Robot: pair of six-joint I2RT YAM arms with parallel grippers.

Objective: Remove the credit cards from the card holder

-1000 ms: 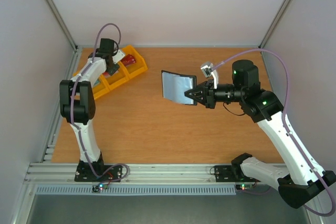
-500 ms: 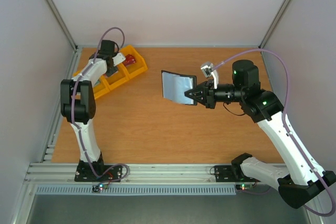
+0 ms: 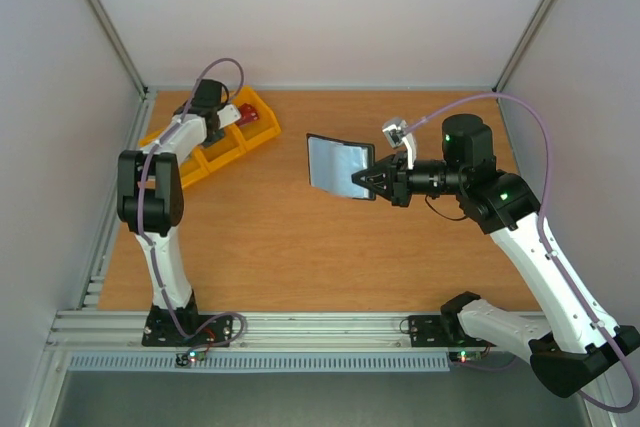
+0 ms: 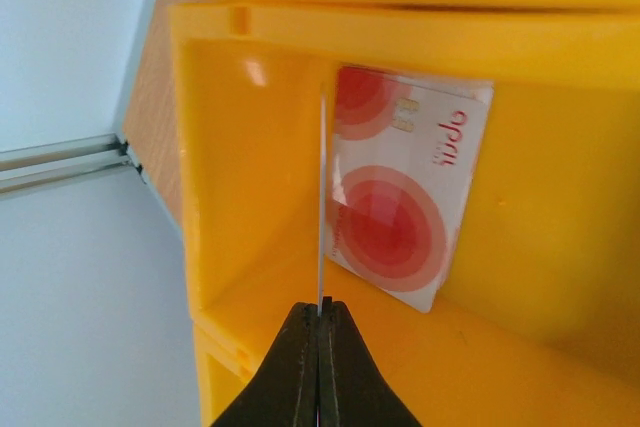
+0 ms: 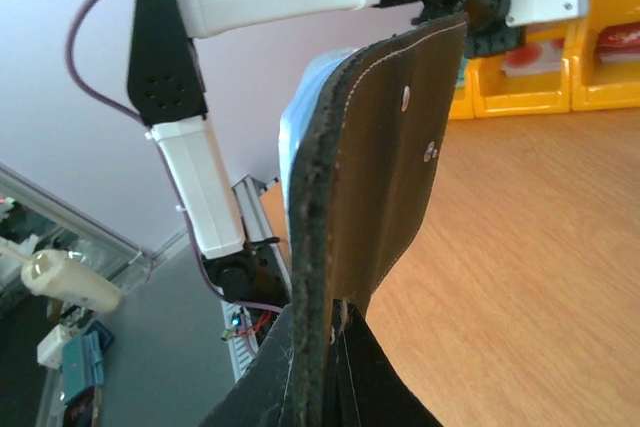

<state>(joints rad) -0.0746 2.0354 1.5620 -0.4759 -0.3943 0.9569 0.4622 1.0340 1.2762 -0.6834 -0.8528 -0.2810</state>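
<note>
My right gripper has the card holder. Next, I let go of it on the bare middle of the wooden table (image 3: 346, 231), towards the metal rail.
My left gripper (image 4: 321, 309) is shut on a credit card (image 4: 322, 197), which shows edge-on as a thin white line reaching into a yellow bin (image 4: 560, 247). A second credit card (image 4: 400, 197), white with red circles, lies flat on the bin's floor. From above, the left gripper (image 3: 228, 113) sits over the middle bin. My right gripper (image 3: 362, 182) is shut on the lower edge of the card holder (image 3: 340, 167), held open above the table with its grey-blue lining facing up. In the right wrist view the card holder (image 5: 390, 167) rises from the right gripper (image 5: 335, 319).
A row of yellow bins (image 3: 215, 152) lies diagonally at the far left of the wooden table (image 3: 300, 247). Grey walls close in the left, far and right sides. A metal rail (image 3: 300, 332) runs along the near edge.
The left wrist has moved slightly down toward the middle yellow bin with the card in its grip. The right arm and the card holder have not moved.
</note>
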